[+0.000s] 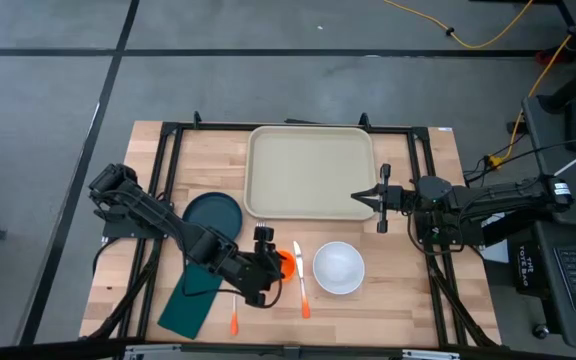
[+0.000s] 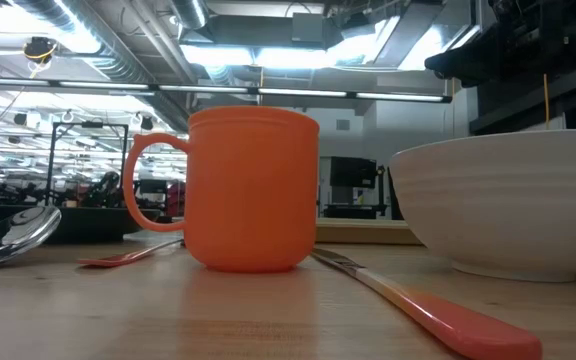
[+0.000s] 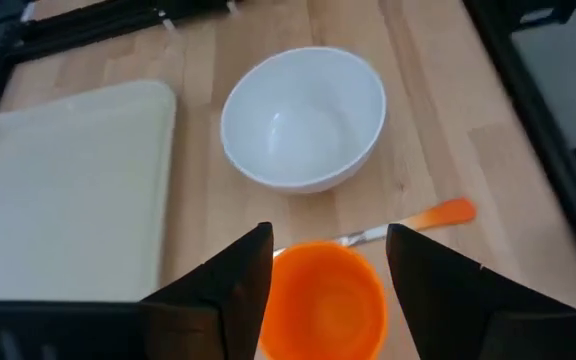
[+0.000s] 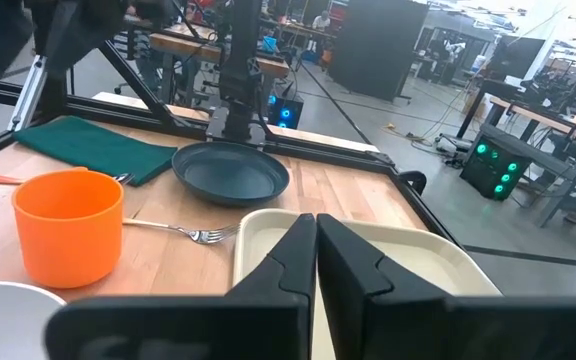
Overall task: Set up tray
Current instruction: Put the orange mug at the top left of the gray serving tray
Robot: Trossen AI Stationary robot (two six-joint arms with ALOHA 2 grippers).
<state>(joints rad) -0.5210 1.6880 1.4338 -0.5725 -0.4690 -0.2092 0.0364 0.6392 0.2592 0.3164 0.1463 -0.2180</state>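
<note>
The robot's left gripper will pinch the orange cup by the near side of its rim (image 1: 286, 279) (image 3: 384, 313), toward the front edge of the table, with one finger inside the cup.
The beige tray (image 1: 313, 170) lies at the table's far middle. An orange cup (image 3: 323, 300) stands upright on the wood in front of it, left of the white bowl (image 1: 339, 267). My left gripper (image 3: 328, 265) is open, slanting down from the left. My right gripper (image 4: 315, 250) is shut with nothing in it. It points level over the tray's right rim (image 1: 368, 196). The cup also fills the middle of the low view (image 2: 253, 190). My left gripper's fingers (image 3: 238, 290) are up above the orange cup, clear of its rim (image 3: 278, 262). The cup stands on the table by its base.
A dark teal plate (image 1: 213, 215) and a green napkin (image 1: 190, 305) lie at the near left. A knife with an orange handle (image 1: 301, 290) lies between cup and bowl. A fork (image 4: 183, 232) lies by the tray's near rim. An orange-handled spoon (image 1: 235, 318) lies near the front edge.
</note>
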